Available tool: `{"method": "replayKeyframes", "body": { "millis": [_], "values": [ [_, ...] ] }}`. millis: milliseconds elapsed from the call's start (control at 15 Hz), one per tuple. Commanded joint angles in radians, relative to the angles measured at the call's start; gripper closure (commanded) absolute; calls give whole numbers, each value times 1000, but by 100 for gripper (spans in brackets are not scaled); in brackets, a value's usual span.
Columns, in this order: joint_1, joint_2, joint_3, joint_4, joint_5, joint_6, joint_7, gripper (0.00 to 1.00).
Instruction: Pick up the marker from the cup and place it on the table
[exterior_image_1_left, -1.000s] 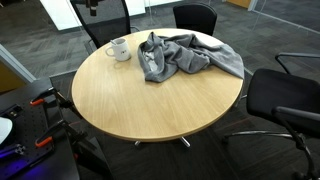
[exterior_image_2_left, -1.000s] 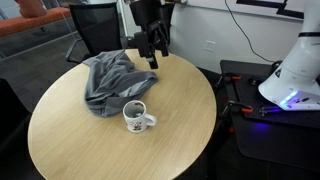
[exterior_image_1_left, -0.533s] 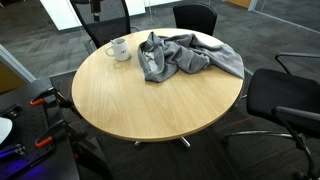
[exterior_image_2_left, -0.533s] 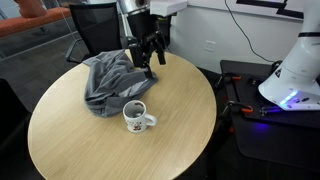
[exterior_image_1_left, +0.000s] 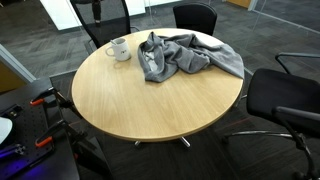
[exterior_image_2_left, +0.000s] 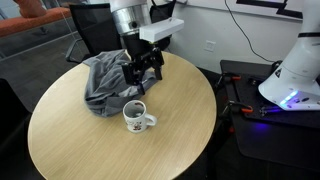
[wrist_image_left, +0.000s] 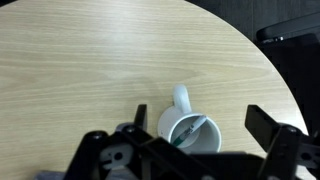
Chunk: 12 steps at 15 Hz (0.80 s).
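Next, I close my gripper on the upper end of the marker (exterior_image_1_left: 118, 40) (wrist_image_left: 200, 123), at the part that sticks out past the cup's rim near the cup's handle.
The cup (exterior_image_2_left: 134, 116), a white mug with a side handle, stands on the round wood-grain table (exterior_image_2_left: 90, 145). It also shows in an exterior view (exterior_image_1_left: 118, 48). In the wrist view the cup (wrist_image_left: 208, 138) lies below my jaws, with the white and green marker (wrist_image_left: 190, 131) leaning inside it. My gripper (exterior_image_2_left: 142, 78) hangs open and empty above the table, just behind the cup and apart from it. In the wrist view my fingers (wrist_image_left: 200, 125) straddle the cup from above.
A crumpled grey cloth (exterior_image_2_left: 105, 82) lies on the table next to the gripper and also shows in an exterior view (exterior_image_1_left: 185, 55). Black office chairs (exterior_image_1_left: 285, 100) ring the table. A white machine (exterior_image_2_left: 295, 60) stands on a dark bench beside it.
My gripper has come down and moved from the table's far edge toward the cup, past the edge of the cloth. The cup, marker and cloth have not moved.
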Motion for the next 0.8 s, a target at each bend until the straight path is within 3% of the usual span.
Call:
{"method": "replayKeyframes", "body": {
  "millis": [0,400,533,733],
  "values": [
    [10,49,-5,29,29,41,75,0],
    [20,121,-10,61,18,64,125,0],
    [23,142,-13,76,15,65,140,18],
    [28,172,-20,102,11,70,167,28]
  ]
}}
